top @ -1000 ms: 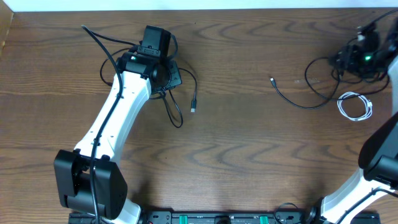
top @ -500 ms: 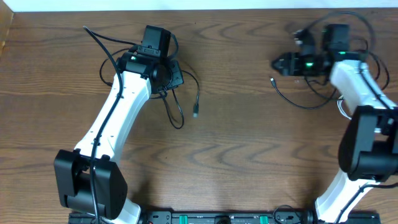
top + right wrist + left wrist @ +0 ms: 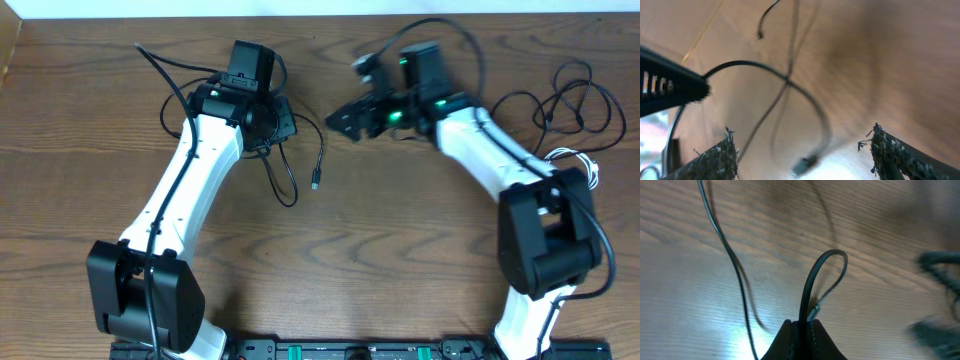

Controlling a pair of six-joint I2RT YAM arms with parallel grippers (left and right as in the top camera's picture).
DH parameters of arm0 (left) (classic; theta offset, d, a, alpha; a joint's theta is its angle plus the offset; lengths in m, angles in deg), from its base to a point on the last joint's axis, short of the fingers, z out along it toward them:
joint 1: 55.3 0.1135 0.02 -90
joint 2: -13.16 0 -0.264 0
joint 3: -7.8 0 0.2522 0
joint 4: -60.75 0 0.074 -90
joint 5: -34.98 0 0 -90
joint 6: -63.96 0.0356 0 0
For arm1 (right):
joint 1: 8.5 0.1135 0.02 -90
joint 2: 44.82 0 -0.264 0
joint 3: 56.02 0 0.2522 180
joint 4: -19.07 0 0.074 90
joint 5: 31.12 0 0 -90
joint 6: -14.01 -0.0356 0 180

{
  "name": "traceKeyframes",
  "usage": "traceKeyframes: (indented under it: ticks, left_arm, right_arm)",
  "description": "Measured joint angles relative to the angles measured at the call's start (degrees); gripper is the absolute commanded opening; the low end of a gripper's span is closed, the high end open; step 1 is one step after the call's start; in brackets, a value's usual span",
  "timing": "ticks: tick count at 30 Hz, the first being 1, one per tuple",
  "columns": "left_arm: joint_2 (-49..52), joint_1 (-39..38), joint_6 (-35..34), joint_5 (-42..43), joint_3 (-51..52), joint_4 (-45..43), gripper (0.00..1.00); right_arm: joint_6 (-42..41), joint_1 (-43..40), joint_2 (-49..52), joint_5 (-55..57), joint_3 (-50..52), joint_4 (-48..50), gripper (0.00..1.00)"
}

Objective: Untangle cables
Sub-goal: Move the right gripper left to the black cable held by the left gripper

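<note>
The thin black cable's loop (image 3: 290,172) (image 3: 672,131) hangs just below my left gripper's fingers. My right gripper goes there next and closes on it.
My left gripper (image 3: 280,123) is shut on a thin black cable (image 3: 290,185) whose silver plug (image 3: 315,183) hangs in the air. In the left wrist view the jaws (image 3: 807,327) pinch a loop of this cable (image 3: 827,265). My right gripper (image 3: 342,118) is open and empty, just right of the left gripper. In the right wrist view its fingers (image 3: 802,155) frame a blurred cable and plug (image 3: 805,163). More black cables (image 3: 560,95) lie looped at the far right, with a white cable (image 3: 588,165) partly hidden by the right arm.
Wooden table (image 3: 400,260). The left arm's thick black cord (image 3: 160,70) arcs over the table's top left. A second thin cable (image 3: 722,245) crosses the left wrist view. The arm bases stand at the front edge.
My right arm has swung from the far right to the table's centre, close to the left gripper. The black cables at right have stayed in place. The left cable's plug moved slightly right.
</note>
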Motion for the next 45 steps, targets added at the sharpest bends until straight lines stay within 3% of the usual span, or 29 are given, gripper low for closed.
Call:
traceKeyframes:
  ticks: [11,23,35,45]
  left_arm:
    - [0.0,0.0,-7.3,1.7,0.0,-2.7,0.08]
    - [0.0,0.0,-8.3,-0.3,0.0,-3.5,0.08]
    - [0.0,0.0,-8.5,-5.5,0.0,-3.5,0.08]
    - [0.0,0.0,-8.5,-5.8,0.0,-3.5,0.08]
  right_arm:
    - [-5.2,7.8,2.4,-0.7,0.0,2.7,0.83]
    - [-5.2,9.2,2.5,-0.8,0.0,2.5,0.76]
    - [-5.1,1.7,2.5,-11.9,0.0,2.6,0.84]
    - [-5.1,10.1,2.5,-13.1,0.0,2.7,0.75]
